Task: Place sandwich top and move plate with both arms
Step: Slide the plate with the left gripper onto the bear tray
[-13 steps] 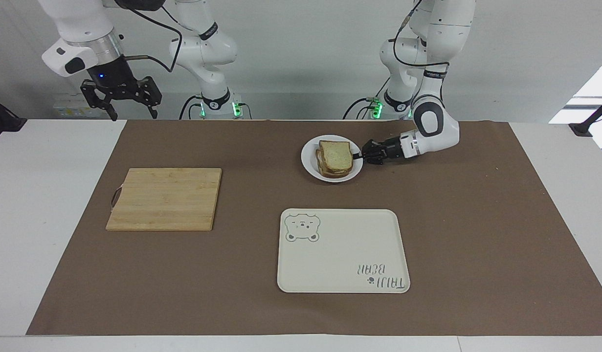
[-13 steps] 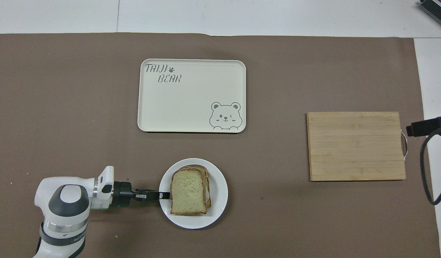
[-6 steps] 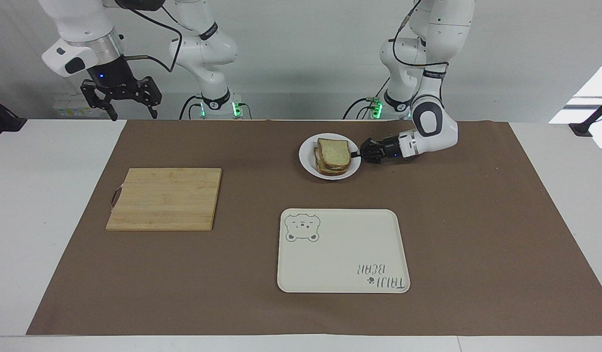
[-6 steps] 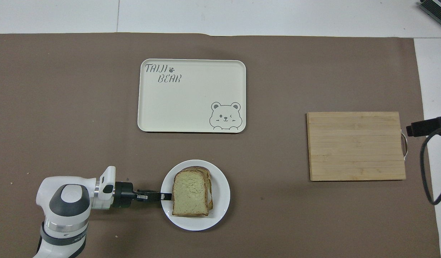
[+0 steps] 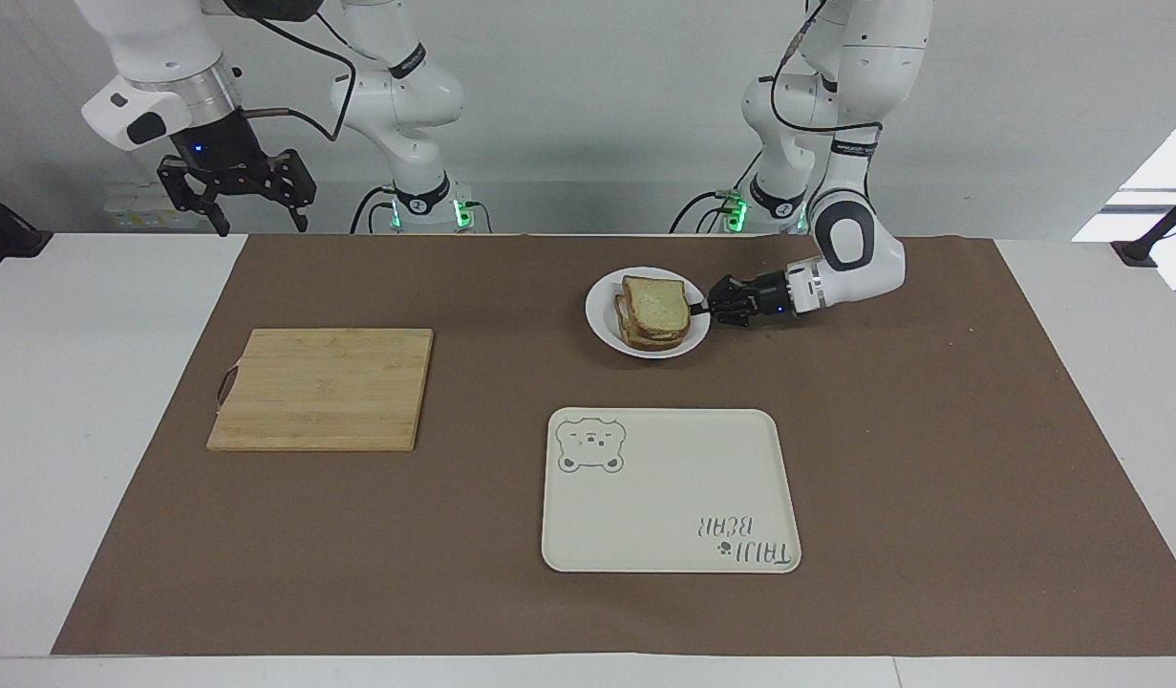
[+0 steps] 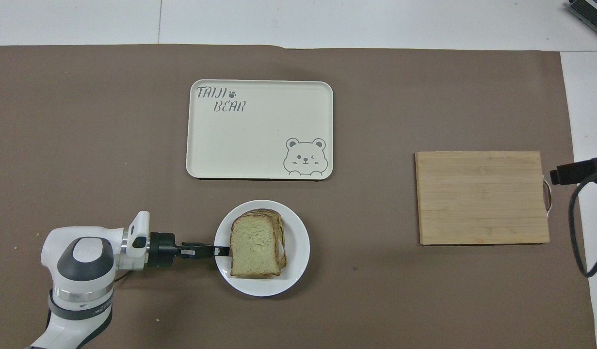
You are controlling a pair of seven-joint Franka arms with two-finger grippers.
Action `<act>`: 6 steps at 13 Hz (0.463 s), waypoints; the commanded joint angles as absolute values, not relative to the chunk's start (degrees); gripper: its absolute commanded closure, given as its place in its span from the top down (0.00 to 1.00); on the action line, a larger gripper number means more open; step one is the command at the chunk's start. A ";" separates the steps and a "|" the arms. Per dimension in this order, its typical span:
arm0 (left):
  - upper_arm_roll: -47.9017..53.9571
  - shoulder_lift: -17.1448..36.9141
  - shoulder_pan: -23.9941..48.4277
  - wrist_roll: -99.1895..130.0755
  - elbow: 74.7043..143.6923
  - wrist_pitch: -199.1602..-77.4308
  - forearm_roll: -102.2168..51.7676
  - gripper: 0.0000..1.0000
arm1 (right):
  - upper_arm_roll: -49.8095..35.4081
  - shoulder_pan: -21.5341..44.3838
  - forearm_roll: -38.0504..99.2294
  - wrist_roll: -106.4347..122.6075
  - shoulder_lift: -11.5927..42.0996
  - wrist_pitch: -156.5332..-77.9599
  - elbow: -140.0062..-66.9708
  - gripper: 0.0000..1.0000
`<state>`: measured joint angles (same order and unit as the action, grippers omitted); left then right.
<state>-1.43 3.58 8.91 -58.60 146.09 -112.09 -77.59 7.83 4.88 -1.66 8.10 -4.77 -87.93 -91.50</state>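
Next, my left gripper lets go of the small white plate on the middle of the cream tray (image 6: 263,135), beside the drawing of the bear.
The small white plate (image 5: 600,311) carries a stacked sandwich, with the sandwich top (image 5: 656,300) lying on it as the uppermost slice. My left gripper (image 5: 704,308) reaches in level from the left arm's end and is shut on the plate's rim. The plate seems to hang just above the brown mat. In the overhead view the plate (image 6: 296,247), the sandwich top (image 6: 253,251) and the left gripper (image 6: 221,250) show the same hold. My right gripper (image 5: 261,222) is open and empty, and waits raised over the table's edge at the right arm's end.
A cream tray with a bear drawing (image 5: 671,489) lies on the mat, farther from the robots than the plate. A wooden cutting board (image 5: 323,389) lies toward the right arm's end. A brown mat (image 5: 931,459) covers most of the table.
The left gripper has carried the plate and sandwich a little away from the robots, toward the tray. The right arm has not moved.
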 commanded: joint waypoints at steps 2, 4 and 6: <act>-1.58 9.83 7.12 -56.17 135.56 -108.63 -77.78 0.00 | 7.38 4.48 -1.76 8.44 -5.80 -88.07 -92.64 1.00; -1.58 13.34 6.77 -51.97 128.45 -109.16 -76.21 0.00 | 7.38 4.48 -1.76 8.44 -5.80 -88.07 -92.55 1.00; -1.49 17.47 6.77 -45.21 120.36 -109.77 -72.61 0.00 | 7.38 4.48 -1.76 8.44 -5.80 -88.07 -92.64 1.00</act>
